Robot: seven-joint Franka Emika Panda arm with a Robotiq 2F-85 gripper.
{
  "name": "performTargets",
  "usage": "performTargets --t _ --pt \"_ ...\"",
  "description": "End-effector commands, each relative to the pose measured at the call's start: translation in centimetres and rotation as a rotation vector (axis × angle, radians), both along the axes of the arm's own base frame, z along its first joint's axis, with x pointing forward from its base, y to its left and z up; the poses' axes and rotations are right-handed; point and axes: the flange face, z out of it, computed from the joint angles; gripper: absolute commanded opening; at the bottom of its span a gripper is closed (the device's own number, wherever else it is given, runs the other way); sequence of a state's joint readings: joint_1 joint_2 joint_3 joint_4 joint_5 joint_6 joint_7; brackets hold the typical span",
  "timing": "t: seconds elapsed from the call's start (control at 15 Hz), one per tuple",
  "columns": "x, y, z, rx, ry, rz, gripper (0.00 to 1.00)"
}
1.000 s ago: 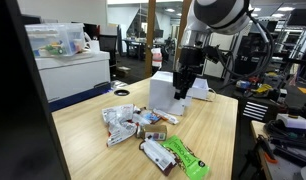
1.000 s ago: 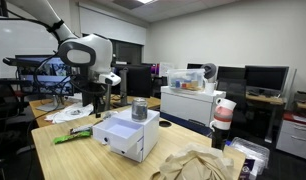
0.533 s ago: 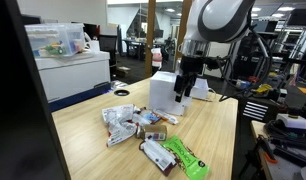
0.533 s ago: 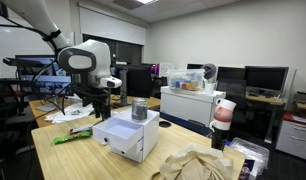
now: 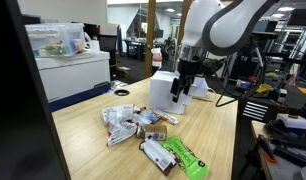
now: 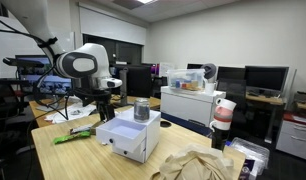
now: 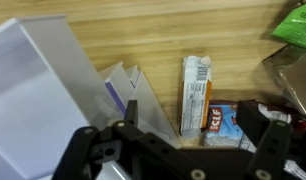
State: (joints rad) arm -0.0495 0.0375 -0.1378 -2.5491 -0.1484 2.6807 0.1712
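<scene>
My gripper should next move to the middle [image 5: 168, 117] [image 7: 195, 98] of the long orange-edged snack bar, beside the blue Clif bar, and close there.
My gripper [image 7: 198, 135] is open, with nothing between its dark fingers [image 7: 265, 128]. It hangs over the wooden table beside a white box [image 7: 43, 90]. Under the gap lie a long orange-edged snack bar [image 7: 196, 92] and a blue Clif bar [image 7: 221, 120]. In both exterior views the gripper [image 5: 178, 97] [image 6: 100, 112] sits close to the side of the white box [image 5: 161, 92] [image 6: 130, 137]. A metal can [image 6: 141, 110] stands on the box's top.
Several snack packets [image 5: 120, 122] and a green packet [image 5: 183, 156] [image 6: 73, 135] lie on the table [image 5: 218, 125]. A crumpled beige cloth [image 6: 198, 165] lies at one end. A white cabinet [image 6: 191, 105], monitors and desks surround the table.
The jaws have opened wide. The arm has shifted a little sideways beside the white box.
</scene>
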Motion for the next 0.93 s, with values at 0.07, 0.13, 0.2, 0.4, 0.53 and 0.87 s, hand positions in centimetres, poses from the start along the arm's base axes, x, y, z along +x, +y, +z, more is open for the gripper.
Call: performTargets --t 0.07,0.13,0.2,0.4,0.53,0.87 --pt "-0.5 -1.2 -0.6 -0.052 -0.009 -0.040 1.00" --pt "-0.6 -1.5 -0.7 -0.065 -0.003 -0.047 1.00" --pt "-0.6 -1.5 -0.8 -0.069 -0.004 -0.047 1.00" --pt "-0.4 -0.7 -0.8 -0.045 -0.021 -0.045 1.00" --pt "0.0 -0.2 -0.6 -0.038 -0.038 -0.046 1.00" --pt "0.7 0.1 -0.9 -0.033 -0.025 -0.113 1.00"
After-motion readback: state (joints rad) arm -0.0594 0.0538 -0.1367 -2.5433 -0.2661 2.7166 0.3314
